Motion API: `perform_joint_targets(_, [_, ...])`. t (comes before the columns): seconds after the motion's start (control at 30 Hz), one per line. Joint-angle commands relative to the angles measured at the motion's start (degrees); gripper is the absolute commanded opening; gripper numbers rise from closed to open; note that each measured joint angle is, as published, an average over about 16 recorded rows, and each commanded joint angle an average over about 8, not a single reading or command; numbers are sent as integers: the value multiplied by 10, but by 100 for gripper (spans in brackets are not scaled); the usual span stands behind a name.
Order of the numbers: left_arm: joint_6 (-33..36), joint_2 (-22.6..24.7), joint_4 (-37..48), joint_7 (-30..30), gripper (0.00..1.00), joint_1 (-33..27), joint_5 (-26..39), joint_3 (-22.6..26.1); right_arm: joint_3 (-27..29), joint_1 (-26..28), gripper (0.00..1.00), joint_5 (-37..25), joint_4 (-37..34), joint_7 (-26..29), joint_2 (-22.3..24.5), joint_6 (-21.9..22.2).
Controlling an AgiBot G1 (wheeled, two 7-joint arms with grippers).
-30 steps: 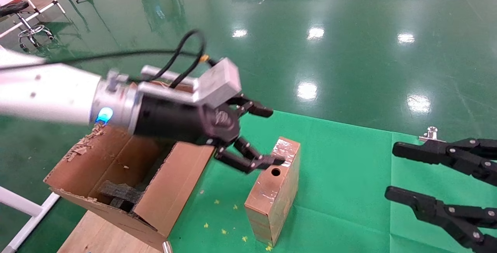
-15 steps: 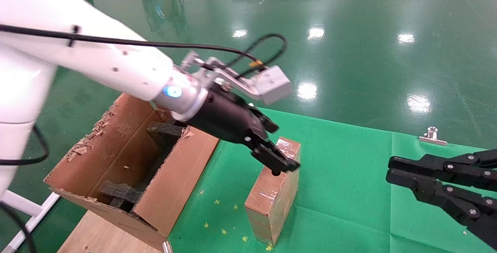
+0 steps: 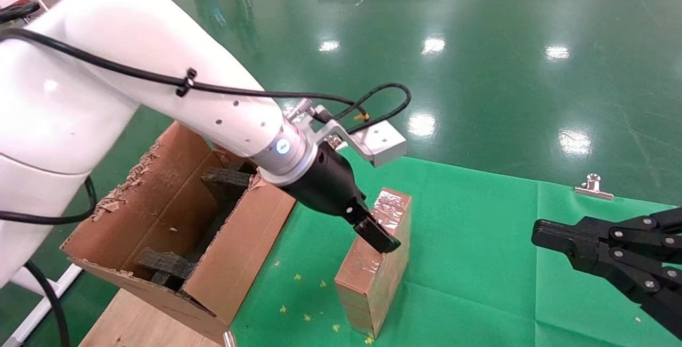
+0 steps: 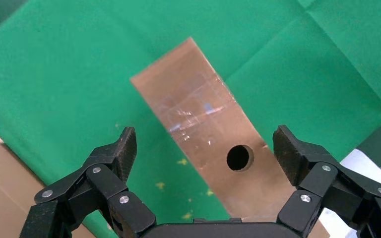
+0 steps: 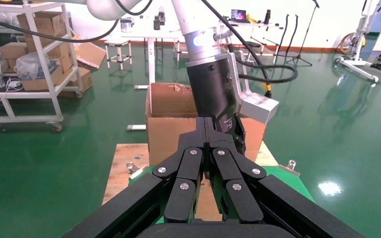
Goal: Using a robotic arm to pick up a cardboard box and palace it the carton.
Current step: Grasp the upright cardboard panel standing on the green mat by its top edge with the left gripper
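The cardboard box will be gripped by my left gripper across the narrow top beside its round hole [image 3: 373, 251] [image 4: 235, 154], with one finger on each broad side.
The small reddish-brown cardboard box [image 3: 373, 277] stands upright on the green cloth, with shiny tape on top. In the left wrist view the box [image 4: 193, 109] shows its round hole [image 4: 239, 157]. My left gripper [image 3: 381, 240], on the white robotic arm, points down right over the box's top. It is open [image 4: 206, 144], one finger on each side of the holed end, not gripping. The big torn-flapped carton [image 3: 240, 251] stands open just left of the box. My right gripper [image 3: 538, 232] is shut and empty at the right, and shows shut in its own view [image 5: 210, 124].
Black foam pieces [image 3: 165, 264] lie inside the carton. A green cloth [image 3: 479, 261] covers the table, with a metal clip [image 3: 592, 187] at its far right edge. A wooden board [image 3: 133, 320] lies under the carton. The carton also shows in the right wrist view [image 5: 168, 134].
My left arm has swung from beside the box to point down over its top, fingers still open. My right gripper has gone from open to shut.
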Motion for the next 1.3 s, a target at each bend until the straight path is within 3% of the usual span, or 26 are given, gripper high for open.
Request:
perform_joint_targets(0.03, [-1,3,0,-20,100,-1,1,12,0,0,0,0,0,0,0,0])
perform_joint_targets(0.4, [-3,-1,0,-48,100,1,-25,48,0,0,0,0,0,0,0,0])
perform_joint_targets(0.47, [-2,-3,0,-50,100,-1,-27,53,0,0,11,0,0,0,0,0])
perform_joint_targets(0.6, [-2,-7,0,-49,99,-7,-23,65,0,0,60,0,0,0,0,0])
perform_joint_targets(0.67, [-3,-7,0,-49,86,-9,-22,68,0,0,84,0,0,0,0,0])
perform_joint_targets(0.73, [-3,-8,0,-48,62,-10,-21,70,0,0,98,0,0,0,0,0])
perform_joint_targets(0.87, [-3,-8,0,-48,12,-10,-21,69,0,0,100,0,0,0,0,0])
perform_joint_targets(0.9, [-3,-8,0,-48,4,-10,-21,68,0,0,100,0,0,0,0,0])
perform_joint_targets(0.93, [-3,-7,0,-49,0,-10,-21,68,0,0,100,0,0,0,0,0])
perform_joint_targets(1.3, [-3,-7,0,-49,0,-7,-23,64,0,0,100,0,0,0,0,0])
